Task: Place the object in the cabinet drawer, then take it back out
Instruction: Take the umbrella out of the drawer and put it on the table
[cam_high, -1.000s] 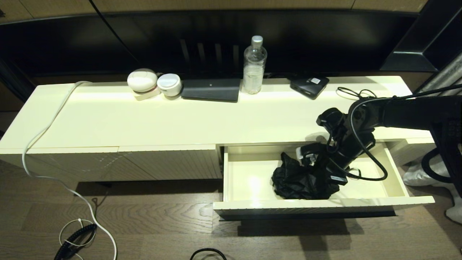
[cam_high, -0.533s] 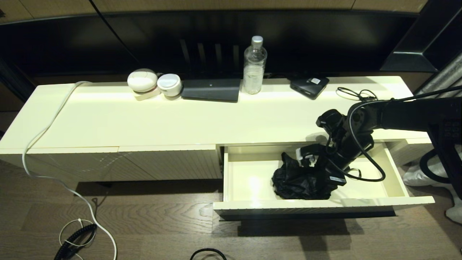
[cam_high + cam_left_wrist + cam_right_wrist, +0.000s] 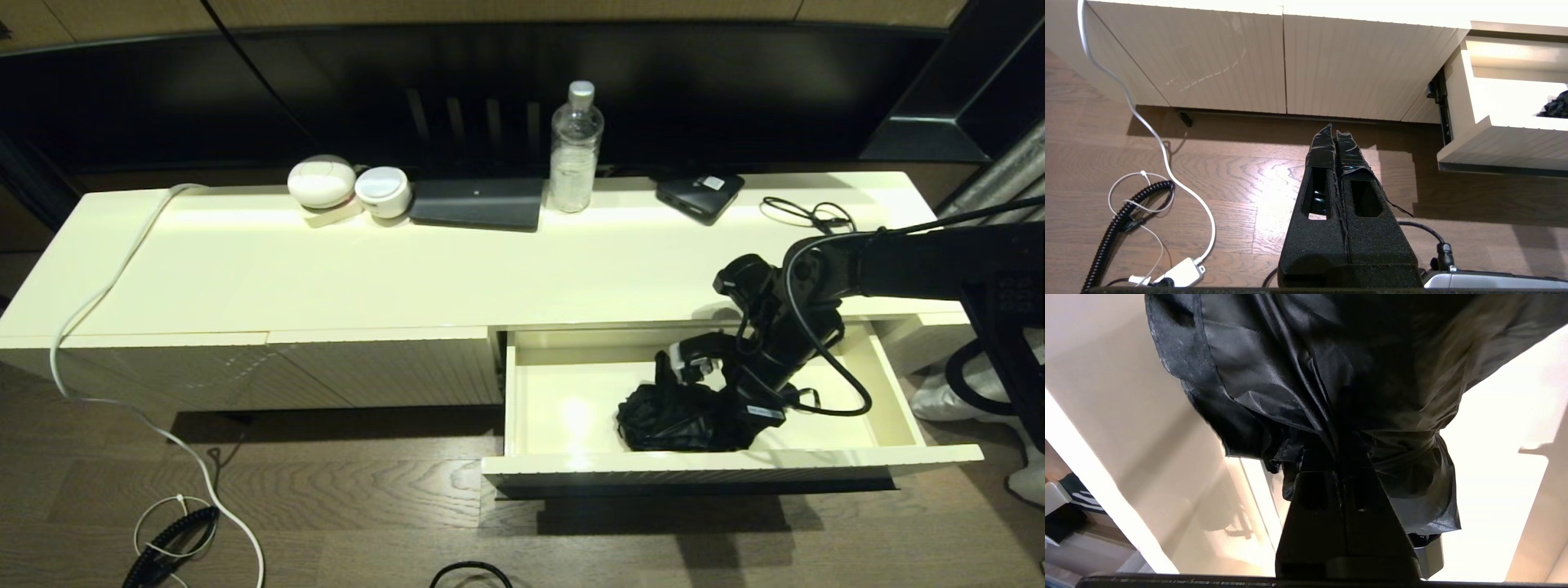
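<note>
My right gripper is going to release the black umbrella on the cabinet top in front of the flat black box (image 3: 713, 253).
The black umbrella (image 3: 669, 416) lies as a wrinkly bundle of black fabric on the floor of the cabinet drawer (image 3: 735, 462), which is pulled out wide at the cabinet's right end. My right gripper (image 3: 712, 402) reaches down into the drawer and is shut on the fabric. In the right wrist view the umbrella (image 3: 1310, 375) bunches over the right gripper (image 3: 1337, 465), whose fingertips are buried in the cloth. The umbrella's handle is partly hidden. My left gripper (image 3: 1334, 132) hangs shut and empty over the wooden floor, left of the drawer (image 3: 1494, 143).
On the cabinet top stand a clear bottle (image 3: 576, 151), a flat black box with a white sticker (image 3: 700, 194), a thin cable coil (image 3: 808, 214), a dark flat device (image 3: 478, 202) and two white round items (image 3: 322, 181). A white cord (image 3: 122, 392) trails to the floor.
My right gripper has shut on the umbrella's fabric in the drawer. The left arm has not moved.
</note>
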### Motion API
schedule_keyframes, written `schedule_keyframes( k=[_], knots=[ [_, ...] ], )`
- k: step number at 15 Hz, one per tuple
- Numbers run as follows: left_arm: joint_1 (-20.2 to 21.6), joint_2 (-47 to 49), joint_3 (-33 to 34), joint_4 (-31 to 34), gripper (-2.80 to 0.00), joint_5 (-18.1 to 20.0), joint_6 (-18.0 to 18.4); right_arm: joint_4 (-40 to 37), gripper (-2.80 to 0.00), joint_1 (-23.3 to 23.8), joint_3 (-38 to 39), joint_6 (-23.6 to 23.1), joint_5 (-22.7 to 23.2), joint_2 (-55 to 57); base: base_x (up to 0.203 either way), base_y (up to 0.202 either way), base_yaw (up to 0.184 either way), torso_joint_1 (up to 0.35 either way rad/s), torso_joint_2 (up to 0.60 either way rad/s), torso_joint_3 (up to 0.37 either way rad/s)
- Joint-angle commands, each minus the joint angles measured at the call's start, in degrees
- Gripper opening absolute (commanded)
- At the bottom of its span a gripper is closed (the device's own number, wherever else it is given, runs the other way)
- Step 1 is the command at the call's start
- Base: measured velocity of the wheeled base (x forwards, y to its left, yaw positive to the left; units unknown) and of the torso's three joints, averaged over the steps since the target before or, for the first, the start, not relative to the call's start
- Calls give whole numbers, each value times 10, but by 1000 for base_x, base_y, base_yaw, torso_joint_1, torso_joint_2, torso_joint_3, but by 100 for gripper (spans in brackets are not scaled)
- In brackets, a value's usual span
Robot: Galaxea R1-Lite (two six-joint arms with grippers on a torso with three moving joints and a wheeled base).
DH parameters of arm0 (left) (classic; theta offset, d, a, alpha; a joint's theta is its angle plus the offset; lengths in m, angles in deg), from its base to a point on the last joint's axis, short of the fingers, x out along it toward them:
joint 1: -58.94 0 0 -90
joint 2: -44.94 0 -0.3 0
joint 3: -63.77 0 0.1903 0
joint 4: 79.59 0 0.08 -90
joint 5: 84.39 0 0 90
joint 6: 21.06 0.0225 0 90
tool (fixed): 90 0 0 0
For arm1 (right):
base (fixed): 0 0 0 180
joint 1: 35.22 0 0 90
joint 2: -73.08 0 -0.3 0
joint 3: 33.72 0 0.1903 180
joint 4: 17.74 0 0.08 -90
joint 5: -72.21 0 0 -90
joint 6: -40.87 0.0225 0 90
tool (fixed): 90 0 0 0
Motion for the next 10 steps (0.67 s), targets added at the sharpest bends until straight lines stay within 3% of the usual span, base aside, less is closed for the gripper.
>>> schedule_keyframes(
  k=[1, 10],
  knots=[
    [0, -1, 0, 0, -280, 0, -1, -2, -280, -1, 15, -5, 0, -12, 0, 0, 0, 0, 0, 0],
    [0, -1, 0, 0, -280, 0, -1, 6, -280, -24, 100, -3, -52, -188, 0, 0, 0, 0, 0, 0]
  ],
)
